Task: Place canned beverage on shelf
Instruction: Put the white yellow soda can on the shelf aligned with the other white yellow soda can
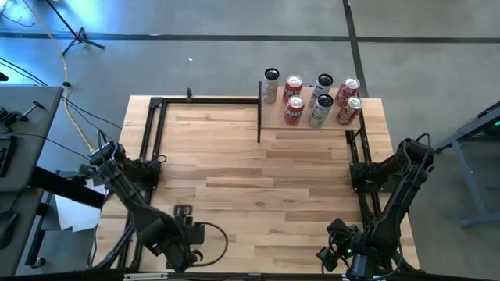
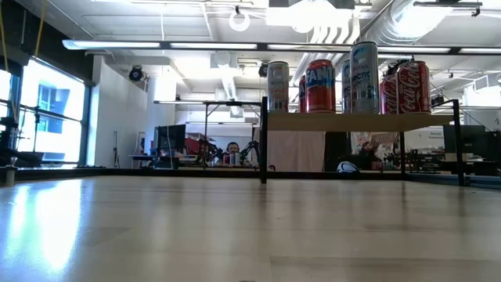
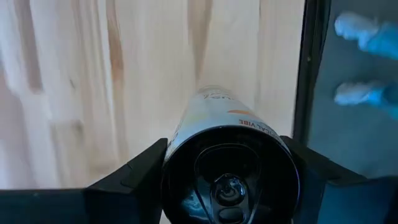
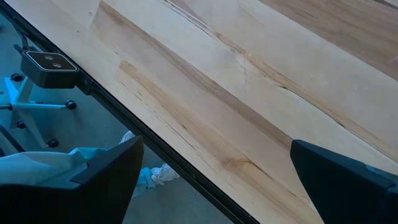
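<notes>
Next, I set the white and orange can on the bare tabletop (image 1: 255,173) near the shelf's black upright with my left gripper.
My left gripper (image 1: 184,222) is at the table's near left and is shut on a white and orange can (image 3: 217,124), whose black top with its pull tab faces the wrist camera. My right gripper (image 4: 211,186) is open and empty at the table's near right (image 1: 332,248). The shelf (image 1: 273,119), a pale wood board on thin black uprights, stands at the far right and also shows in the low view (image 2: 360,121). Several cans (image 1: 294,109) stand upright on it. My left gripper pinches the can between its two fingers (image 3: 140,168), one on each side of the can's wall close under the top rim (image 3: 173,149). The can's body runs away from the wrist, along the fingers. Whether its bottom end rests on the table I cannot tell.
A black metal frame (image 1: 148,140) runs along the table's left and far edges, and its rail shows beside the held can (image 3: 311,74). The wide plank tabletop (image 1: 250,179) lies between my grippers and the shelf. Cables and stands are on the floor at the left.
</notes>
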Controlling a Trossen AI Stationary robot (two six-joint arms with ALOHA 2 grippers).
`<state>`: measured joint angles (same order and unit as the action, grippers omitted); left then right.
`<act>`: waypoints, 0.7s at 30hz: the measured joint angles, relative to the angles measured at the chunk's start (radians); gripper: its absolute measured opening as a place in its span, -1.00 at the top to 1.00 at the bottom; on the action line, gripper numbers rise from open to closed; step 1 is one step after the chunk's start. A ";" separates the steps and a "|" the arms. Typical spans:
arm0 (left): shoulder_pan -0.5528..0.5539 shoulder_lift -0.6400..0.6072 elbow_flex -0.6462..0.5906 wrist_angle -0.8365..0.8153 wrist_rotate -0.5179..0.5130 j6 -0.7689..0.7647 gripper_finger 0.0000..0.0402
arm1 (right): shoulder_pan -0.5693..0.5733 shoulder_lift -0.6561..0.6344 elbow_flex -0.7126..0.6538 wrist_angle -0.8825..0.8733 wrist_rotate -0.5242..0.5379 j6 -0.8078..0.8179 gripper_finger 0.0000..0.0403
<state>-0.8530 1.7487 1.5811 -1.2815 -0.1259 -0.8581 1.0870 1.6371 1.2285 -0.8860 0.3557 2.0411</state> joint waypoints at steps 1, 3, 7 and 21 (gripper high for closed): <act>0.009 0.002 0.010 -0.005 -0.003 0.060 -0.09 | 0.000 0.000 0.000 0.000 0.000 0.000 -0.96; 0.027 0.002 0.029 -0.006 -0.008 0.182 -0.09 | 0.000 0.000 0.000 0.000 0.000 0.000 -0.96; 0.074 0.002 0.059 0.013 -0.017 0.410 -0.09 | 0.000 0.000 0.000 0.001 0.000 0.000 -0.96; 0.377 0.055 0.066 0.160 0.099 0.902 -0.12 | 0.000 0.000 0.000 0.000 0.000 0.000 -0.96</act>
<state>-0.4759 1.8041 1.6469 -1.1219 -0.0269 0.0438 1.0871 1.6371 1.2285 -0.8855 0.3557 2.0411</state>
